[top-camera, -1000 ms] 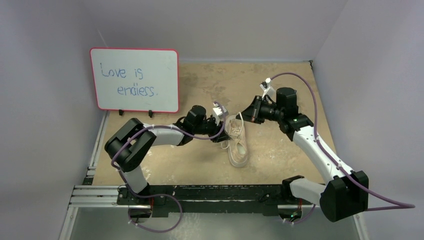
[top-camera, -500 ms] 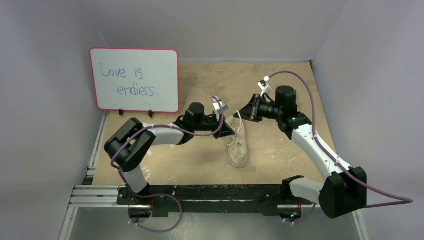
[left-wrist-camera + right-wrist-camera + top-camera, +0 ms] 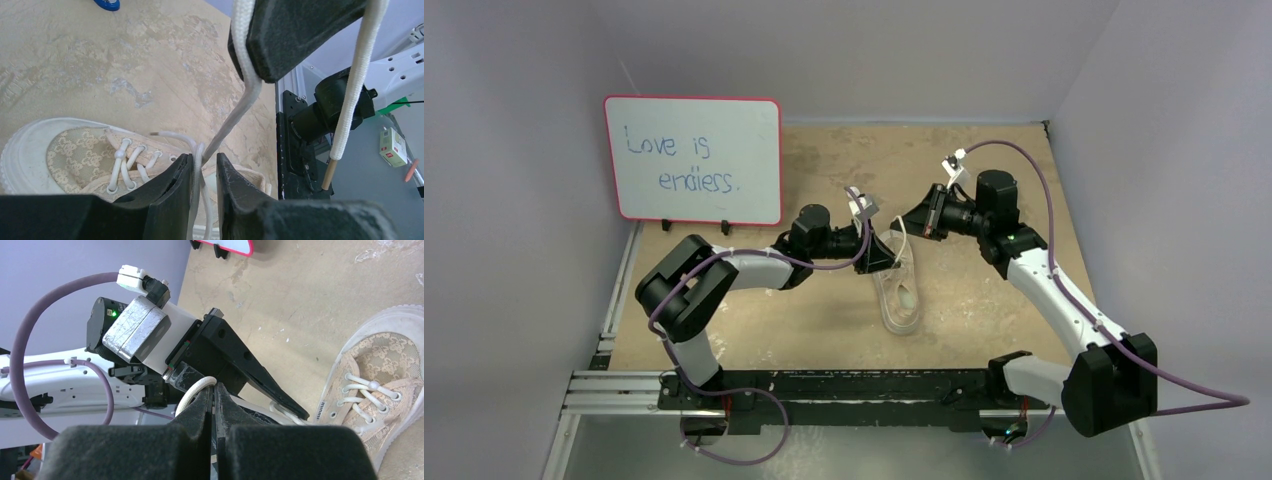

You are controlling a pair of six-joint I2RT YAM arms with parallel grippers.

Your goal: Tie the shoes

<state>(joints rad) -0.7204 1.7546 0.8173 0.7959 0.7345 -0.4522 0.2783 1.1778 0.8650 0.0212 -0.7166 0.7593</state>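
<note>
My right gripper's lace crosses other strands of lace at my left gripper's open fingers, so my left gripper will pinch the laces' crossing [image 3: 202, 158] before my right gripper opens.
The pale pink-beige shoe [image 3: 904, 300] lies on the brown table, toe toward the far edge; it also shows in the wrist views. My left gripper [image 3: 886, 252] hovers over its tongue end. In the left wrist view the left gripper [image 3: 204, 162] stands slightly open, with white lace [image 3: 200, 155] strands running between its jaws along one finger. My right gripper [image 3: 911, 222] is raised behind the shoe. The right gripper [image 3: 214, 387] is shut on a lace [image 3: 196, 389], which runs taut from the eyelets; the free end [image 3: 350, 100] dangles.
A whiteboard [image 3: 694, 160] with a red rim stands at the back left of the table. A metal rail [image 3: 824, 385] carries both arm bases along the near edge. Grey walls close in the left, right and back sides.
My left gripper slid right over the shoe's upper, closed, then reopened a little. The right gripper lifted slightly with the lace. The shoe stayed in place.
</note>
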